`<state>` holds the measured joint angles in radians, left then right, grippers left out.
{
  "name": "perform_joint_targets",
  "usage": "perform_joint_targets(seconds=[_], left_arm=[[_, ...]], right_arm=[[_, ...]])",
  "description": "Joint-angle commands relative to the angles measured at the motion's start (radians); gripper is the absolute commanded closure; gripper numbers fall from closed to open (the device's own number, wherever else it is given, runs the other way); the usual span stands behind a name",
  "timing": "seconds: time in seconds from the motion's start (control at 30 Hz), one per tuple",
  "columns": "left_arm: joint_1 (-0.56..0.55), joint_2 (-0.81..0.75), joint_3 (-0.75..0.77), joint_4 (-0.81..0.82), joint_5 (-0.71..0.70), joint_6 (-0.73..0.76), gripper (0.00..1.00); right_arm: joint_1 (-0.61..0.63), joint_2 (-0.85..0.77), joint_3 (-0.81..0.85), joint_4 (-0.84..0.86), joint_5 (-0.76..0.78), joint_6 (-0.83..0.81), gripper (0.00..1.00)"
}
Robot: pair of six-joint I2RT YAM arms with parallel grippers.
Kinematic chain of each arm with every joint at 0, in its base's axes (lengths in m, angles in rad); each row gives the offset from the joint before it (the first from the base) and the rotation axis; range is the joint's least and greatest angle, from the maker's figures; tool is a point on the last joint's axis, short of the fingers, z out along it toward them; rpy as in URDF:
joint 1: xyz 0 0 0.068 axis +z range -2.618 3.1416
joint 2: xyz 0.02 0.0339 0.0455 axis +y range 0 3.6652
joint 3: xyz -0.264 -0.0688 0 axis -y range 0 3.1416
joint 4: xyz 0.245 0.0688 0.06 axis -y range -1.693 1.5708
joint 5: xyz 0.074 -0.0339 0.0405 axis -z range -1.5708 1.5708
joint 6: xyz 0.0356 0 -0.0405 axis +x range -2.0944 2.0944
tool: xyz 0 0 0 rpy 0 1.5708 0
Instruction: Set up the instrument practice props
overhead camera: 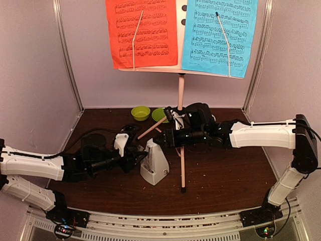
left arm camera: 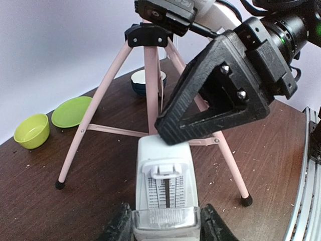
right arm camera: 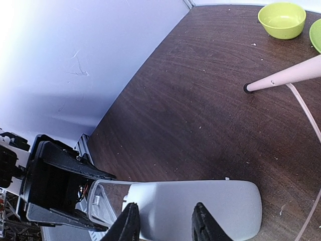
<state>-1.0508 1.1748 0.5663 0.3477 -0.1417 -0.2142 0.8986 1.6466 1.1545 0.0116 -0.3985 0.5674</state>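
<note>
I should release the clear plastic piece with my left gripper on the table (overhead camera: 112, 155) between the metronome and the nearer side.
The pale pink music stand (overhead camera: 181, 100) stands at mid-table and carries a red page (overhead camera: 143, 32) and a cyan page (overhead camera: 218, 35). The white metronome (overhead camera: 155, 165) stands upright in front of its tripod legs (left arm camera: 150, 85). My left gripper (overhead camera: 139, 160) is shut on the metronome's clear cover (left arm camera: 163, 160). Its fingers (left arm camera: 118, 226) clamp the clear plastic cover there. My right gripper (overhead camera: 161, 140) comes from the right and is closed over the metronome's top (right arm camera: 220, 206). The right fingers (right arm camera: 128, 223) straddle the white body.
A lime-green bowl (overhead camera: 140, 112) and a green plate (overhead camera: 159, 114) sit at the back behind the stand. A small white-and-dark bowl (left arm camera: 145, 80) is beyond the tripod. Enclosure walls stand close on three sides. A metal rail (overhead camera: 165, 226) runs along the near edge.
</note>
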Motion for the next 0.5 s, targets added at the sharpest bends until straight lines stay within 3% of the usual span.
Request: perform_joint_targets(seconds=[0.0, 0.3, 0.47], left_arm=[[0.005, -0.081, -0.005, -0.032, -0.01, -0.018, 0.8], [0.157, -0.217, 0.101, -0.416, 0.025, -0.081, 0.78], [0.279, -0.141, 0.232, -0.676, 0.024, -0.153, 0.79]], right_arm=[[0.002, 0.071, -0.048, -0.279, 0.069, -0.053, 0.63], [0.01, 0.038, 0.025, -0.285, 0.043, -0.066, 0.57], [0.014, 0.029, 0.056, -0.288, 0.032, -0.073, 0.53]])
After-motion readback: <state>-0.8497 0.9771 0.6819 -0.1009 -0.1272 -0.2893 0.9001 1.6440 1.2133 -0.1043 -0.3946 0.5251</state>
